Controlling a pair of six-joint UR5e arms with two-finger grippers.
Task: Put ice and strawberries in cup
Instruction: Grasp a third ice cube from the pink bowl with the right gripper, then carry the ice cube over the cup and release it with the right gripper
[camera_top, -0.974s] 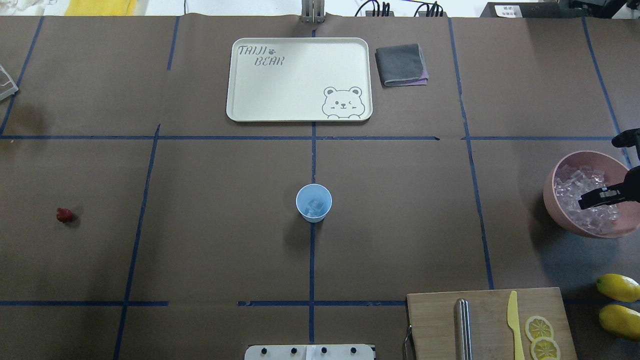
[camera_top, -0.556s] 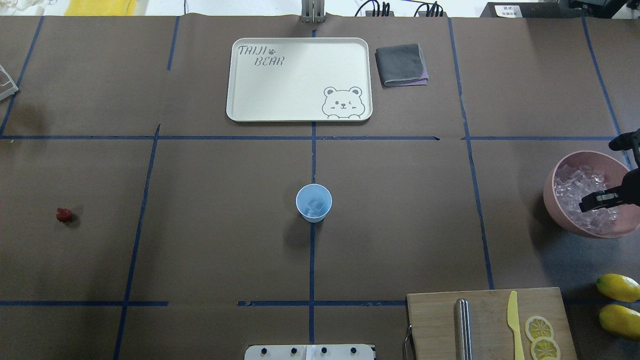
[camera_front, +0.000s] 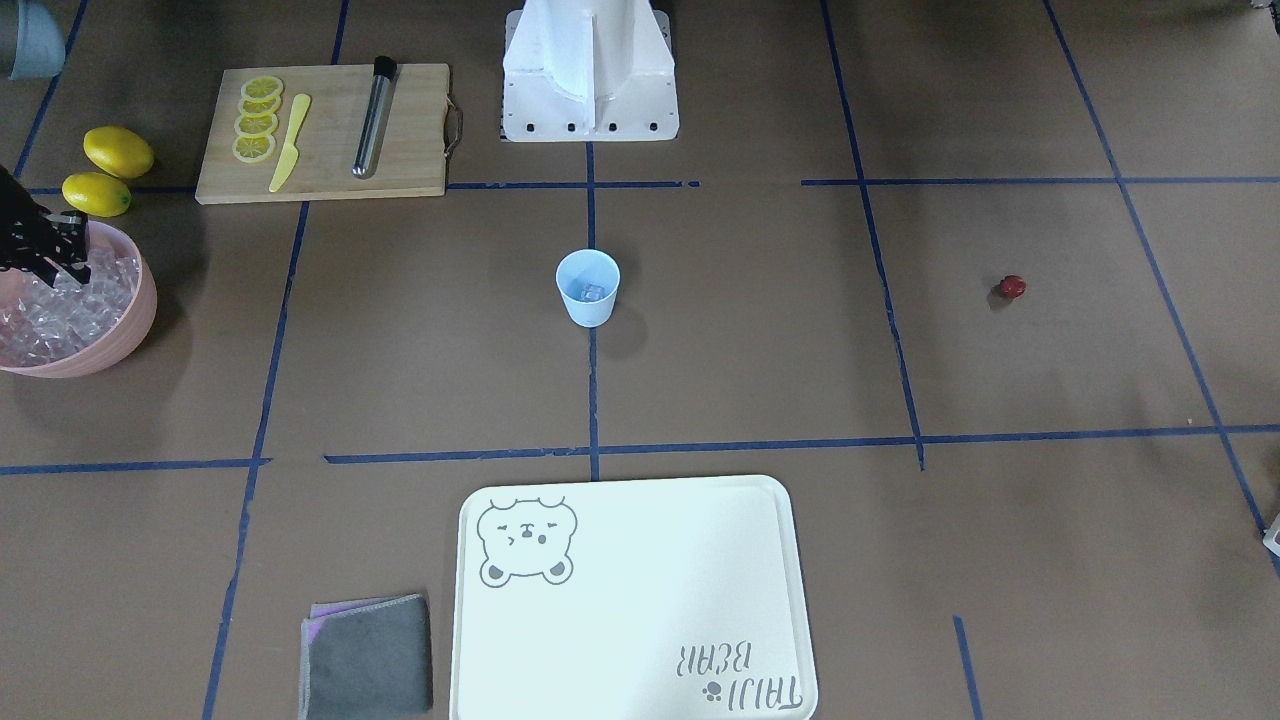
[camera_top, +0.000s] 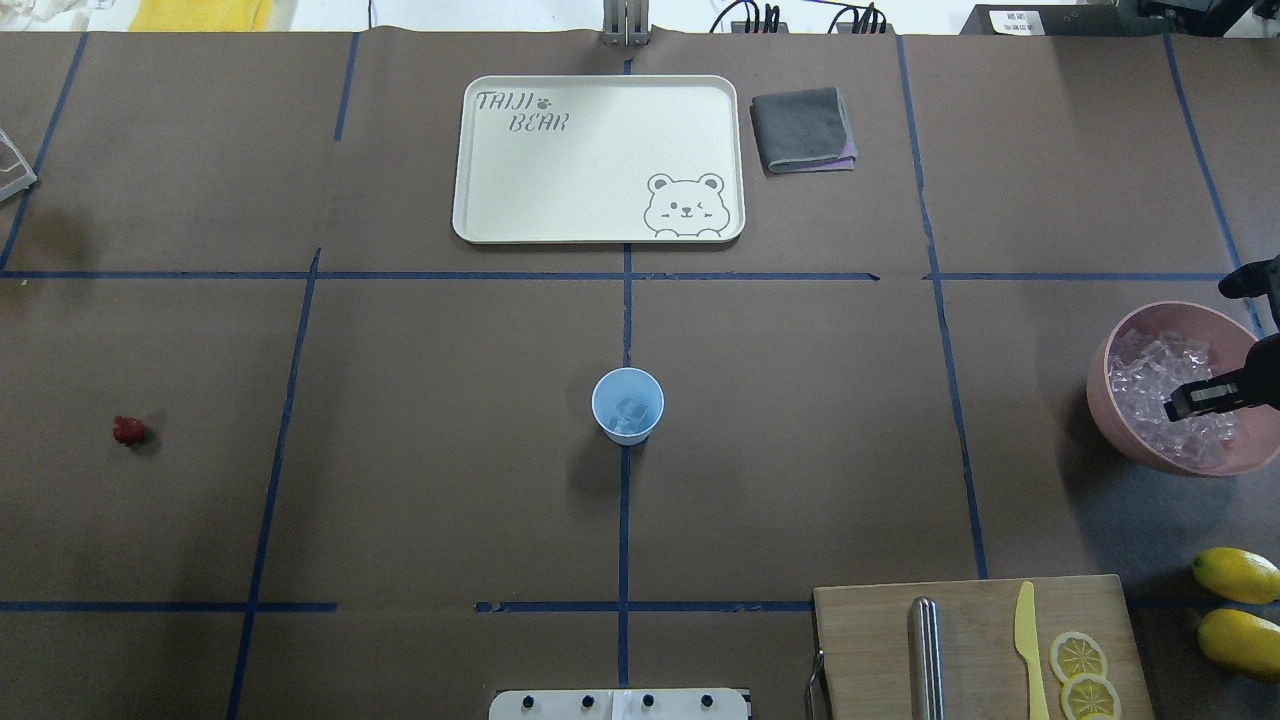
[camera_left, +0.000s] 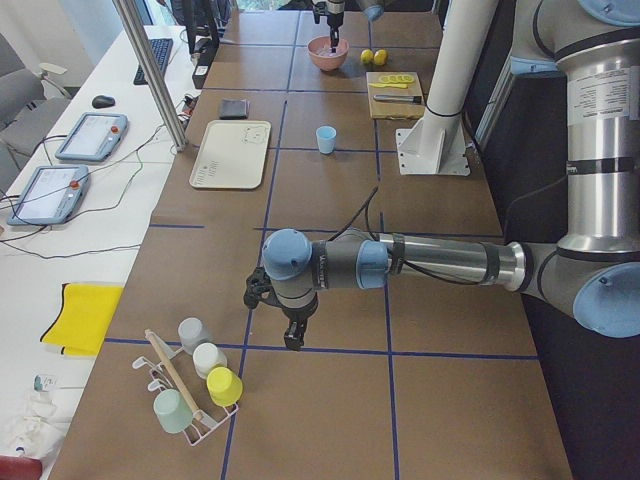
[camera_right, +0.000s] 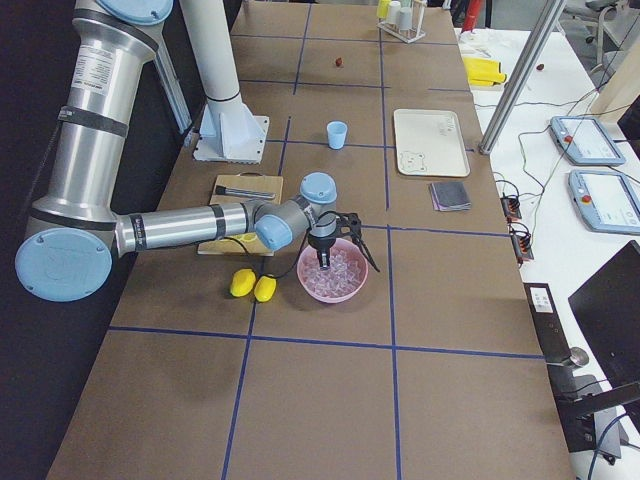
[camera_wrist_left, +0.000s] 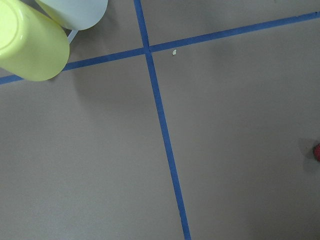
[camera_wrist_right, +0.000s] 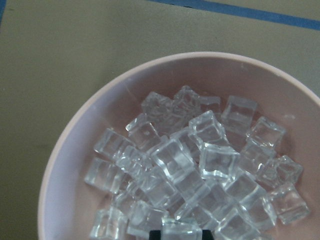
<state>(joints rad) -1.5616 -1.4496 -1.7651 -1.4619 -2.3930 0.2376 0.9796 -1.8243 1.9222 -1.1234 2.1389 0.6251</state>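
Observation:
Next, I let go of the ice cube with my right gripper onto the ice in the bottom of the light blue cup (camera_front: 589, 289).
The light blue cup (camera_top: 627, 405) stands upright at the table's middle with ice cubes in its bottom. The strawberry (camera_top: 128, 430) lies far left of it; it also shows in the front view (camera_front: 1011, 288). My right gripper (camera_top: 1195, 398) is down in the pink bowl (camera_top: 1105, 400) among the ice (camera_wrist_right: 215, 160). In the right wrist view its fingertips stand a cube's width apart, on either side of one cube (camera_wrist_right: 180, 227). My left gripper (camera_left: 290, 335) hangs low over the table's left end, shown only in the exterior left view; I cannot tell whether it is open.
A cream tray (camera_top: 598, 158) and a grey cloth (camera_top: 803, 129) lie at the far side. A cutting board (camera_top: 975, 650) with knife, metal rod and lemon slices sits front right, two lemons (camera_top: 1235, 575) beside it. A rack of cups (camera_left: 195, 385) stands near the left gripper.
My right gripper has shifted slightly to the right over the ice in the bowl. The cup and the strawberry have not moved.

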